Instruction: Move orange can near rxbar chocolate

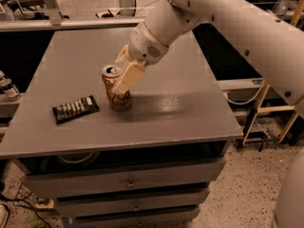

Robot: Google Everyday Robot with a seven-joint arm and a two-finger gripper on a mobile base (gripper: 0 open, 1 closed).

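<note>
I will set the orange can down on the grey table (105, 107), right up against the end of the rxbar chocolate that faces my gripper.
The orange can (114, 88) stands upright on or just above the grey table (190, 108), left of middle near the front. My gripper (124, 79) is shut on it, with a cream finger (128, 76) across the can's right side. The arm reaches in from the upper right. The rxbar chocolate (75, 109), a flat dark wrapper with white lettering, lies just left of the can with a small gap between them. I cannot tell whether the can's base touches the table.
The table is a cabinet top with drawers (128, 182) below its front edge. A small bottle (8, 88) stands off the table's left side. A yellow frame (278, 109) stands on the floor to the right. The arm covers the table's back middle.
</note>
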